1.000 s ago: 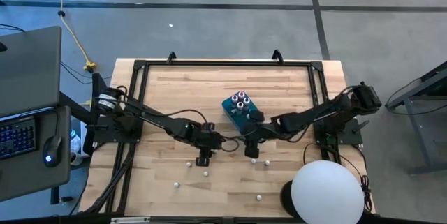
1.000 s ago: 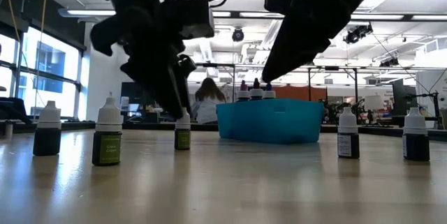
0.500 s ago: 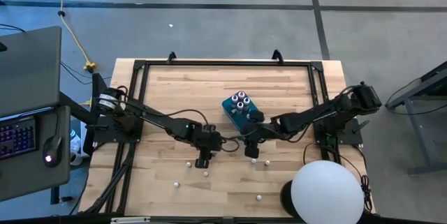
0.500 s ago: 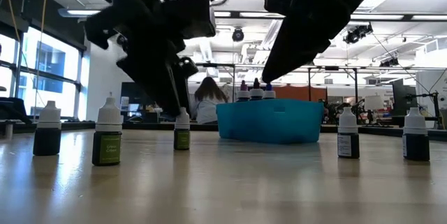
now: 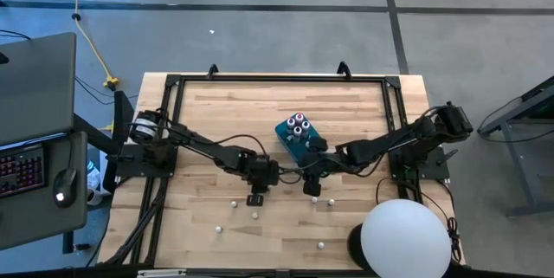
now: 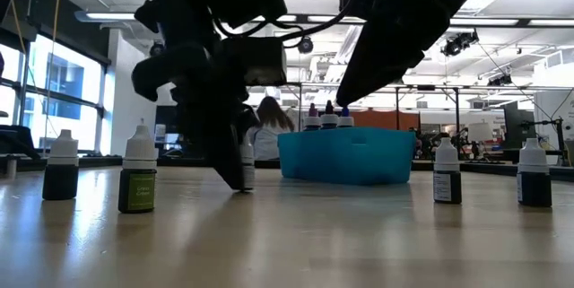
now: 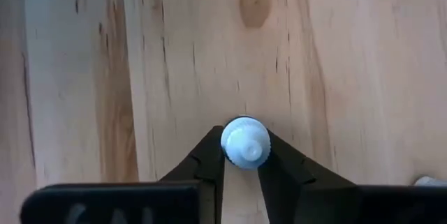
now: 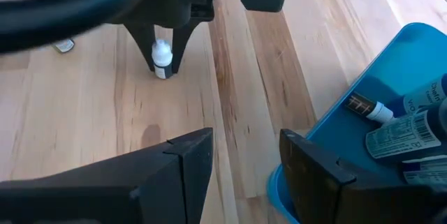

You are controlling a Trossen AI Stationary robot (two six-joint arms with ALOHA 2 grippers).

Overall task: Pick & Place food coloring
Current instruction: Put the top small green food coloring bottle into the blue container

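The white cap (image 5: 313,199) of the loose food coloring bottle nearest the teal box, on its near side, will be gripped by my right gripper.
Small food coloring bottles with white caps stand scattered on the wooden table (image 5: 346,105). My left gripper (image 5: 257,195) (image 6: 237,178) is down at one of them (image 8: 162,59), near the table's middle, and is shut on it. More bottles stick up out of the teal box (image 5: 296,138) (image 6: 345,155). My right gripper (image 5: 312,188) (image 8: 244,147) hangs open above the table beside the box's near side, with nothing between its fingers. Loose bottles stand to the left (image 6: 137,180) and right (image 6: 446,173). My left gripper pinches the bottle's dark body, below the white cap (image 7: 244,144), between its two fingertips, one on each side. The fingers (image 8: 179,51) slant steeply down from above. The bottle stands upright with its base (image 8: 161,74) on the table.
Several more loose bottles dot the near half of the table (image 5: 219,227) (image 5: 321,245) (image 5: 331,201). A white dome (image 5: 405,239) covers the near right corner. A black frame (image 5: 277,79) runs round the table's far edge and sides.
My left gripper has sunk toward the table and shifted a little toward the teal box, coming down over the white-capped bottle. Its fingers have shut on the bottle's body. My right gripper has kept still.
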